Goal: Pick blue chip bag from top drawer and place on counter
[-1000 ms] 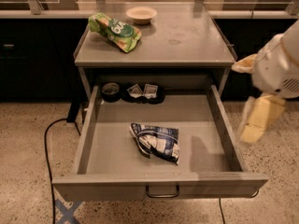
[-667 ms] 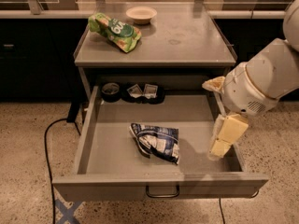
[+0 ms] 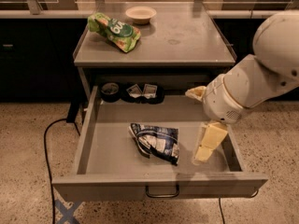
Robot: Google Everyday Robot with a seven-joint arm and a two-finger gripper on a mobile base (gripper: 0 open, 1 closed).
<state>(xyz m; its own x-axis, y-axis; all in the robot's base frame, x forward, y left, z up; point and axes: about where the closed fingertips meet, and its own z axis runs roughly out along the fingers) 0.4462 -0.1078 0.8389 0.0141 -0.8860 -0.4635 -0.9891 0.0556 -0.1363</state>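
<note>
Next, my gripper needs to go to the middle of the blue chip bag (image 3: 153,141) in the open top drawer and close there.
The blue chip bag (image 3: 155,141) lies wrinkled on the floor of the open top drawer (image 3: 107,160), near its middle. The drawer has a small dark loop handle (image 3: 162,192) on its front panel. My gripper (image 3: 205,149), with pale yellow fingers pointing down, hangs inside the drawer's right part, just right of the bag and apart from it. The white arm (image 3: 254,78) comes in from the right. The counter (image 3: 187,43) is the grey cabinet top above the drawer.
A green and white snack bag (image 3: 113,31) and a small pale bowl (image 3: 140,14) sit at the back of the counter. A dark round tin (image 3: 110,91) and dark packets (image 3: 142,91) lie at the drawer's back. A black cable (image 3: 48,139) runs on the floor at left.
The arm has swung left from outside the drawer's right wall. The gripper now hangs inside the drawer, close to the blue bag. The bag has not moved.
</note>
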